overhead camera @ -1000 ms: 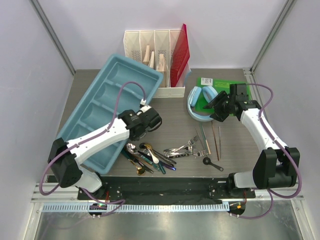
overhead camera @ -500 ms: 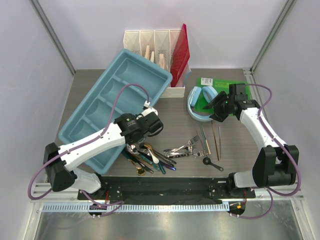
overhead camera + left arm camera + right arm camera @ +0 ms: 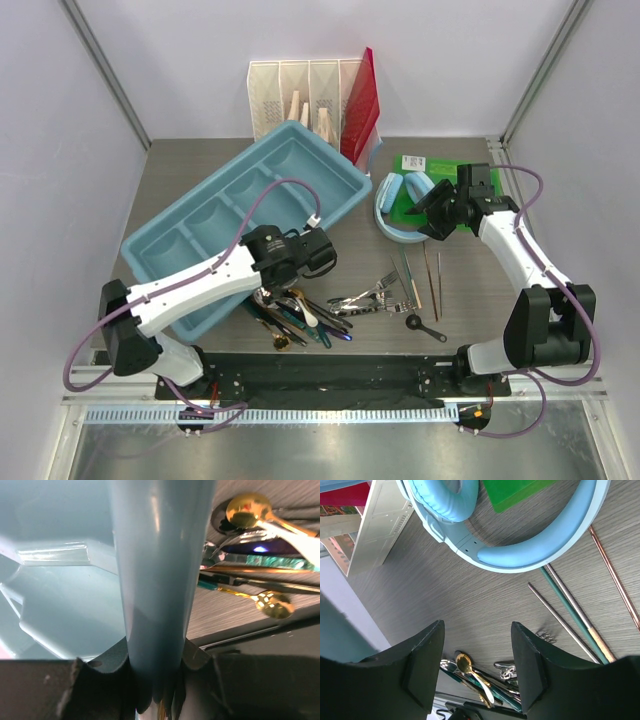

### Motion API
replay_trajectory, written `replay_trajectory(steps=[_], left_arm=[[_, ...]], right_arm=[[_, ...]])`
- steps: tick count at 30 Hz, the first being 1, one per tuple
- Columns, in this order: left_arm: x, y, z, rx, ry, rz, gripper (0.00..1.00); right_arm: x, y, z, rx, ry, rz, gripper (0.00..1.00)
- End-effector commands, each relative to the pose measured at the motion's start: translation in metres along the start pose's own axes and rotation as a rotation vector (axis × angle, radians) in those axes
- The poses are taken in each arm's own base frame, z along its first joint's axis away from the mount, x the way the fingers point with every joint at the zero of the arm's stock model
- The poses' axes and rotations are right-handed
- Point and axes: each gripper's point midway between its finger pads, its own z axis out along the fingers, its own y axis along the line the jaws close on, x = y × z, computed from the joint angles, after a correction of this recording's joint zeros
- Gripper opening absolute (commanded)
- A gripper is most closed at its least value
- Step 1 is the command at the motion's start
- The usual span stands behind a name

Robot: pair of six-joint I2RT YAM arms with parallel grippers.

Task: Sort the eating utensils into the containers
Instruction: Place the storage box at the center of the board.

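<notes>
The robot's left gripper needs to release the cutlery tray between the white file organizer and the pile of spoons (image 3: 286, 236) and knives.
The light blue cutlery tray (image 3: 250, 190) is held up, slanted, above the left of the table, its compartments empty. My left gripper (image 3: 268, 275) is shut on the tray's near long rim, which fills the left wrist view (image 3: 160, 580) between the fingers (image 3: 115, 660). A pile of spoons and knives (image 3: 295, 315) lies just right of that rim, with gold spoons (image 3: 250, 510) showing. Silver forks (image 3: 365, 298), thin chopsticks (image 3: 430, 270) and a small dark spoon (image 3: 425, 325) lie at centre right. My right gripper (image 3: 432, 215) is open and empty above the table (image 3: 477, 675).
Light blue headphones (image 3: 400, 205) lie on a green packet (image 3: 430, 170) under my right gripper; they also fill the top of the right wrist view (image 3: 540, 540). A white slotted file organizer (image 3: 300, 95) with a red folder (image 3: 360, 110) stands at the back, close to the tray's far corner.
The tray has swung clockwise, its far end moving right toward the organizer, with my left gripper holding its rim and moving right. The right arm has barely moved.
</notes>
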Motion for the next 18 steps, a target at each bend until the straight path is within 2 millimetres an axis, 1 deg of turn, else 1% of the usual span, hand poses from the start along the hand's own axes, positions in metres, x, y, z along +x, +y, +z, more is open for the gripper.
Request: replay_trajectory(steps=[1, 4, 8, 11, 13, 16, 18], left_arm=[[-0.017, 0.038, -0.013, -0.165, -0.062, 0.089, 0.0], [-0.02, 0.038, -0.011, -0.171, -0.057, 0.111, 0.0], [-0.019, 0.026, -0.006, -0.121, -0.05, 0.154, 0.0], [-0.017, 0.016, -0.008, -0.088, -0.062, 0.209, 0.0], [-0.014, 0.012, -0.01, -0.081, -0.068, 0.238, 0.0], [-0.012, 0.001, -0.016, -0.045, -0.089, 0.286, 0.0], [-0.011, -0.004, -0.015, -0.029, -0.088, 0.315, 0.0]], right_arm=[[-0.009, 0.021, -0.012, -0.065, -0.032, -0.01, 0.61], [-0.009, 0.023, -0.012, -0.065, -0.029, -0.007, 0.61], [-0.011, 0.028, -0.013, -0.075, -0.03, -0.009, 0.61], [-0.011, 0.027, -0.011, -0.075, -0.026, -0.004, 0.61], [-0.01, 0.027, -0.01, -0.073, -0.021, -0.003, 0.61], [-0.009, 0.025, -0.009, -0.07, -0.018, 0.0, 0.61], [-0.008, 0.024, -0.009, -0.066, -0.013, 0.003, 0.61]])
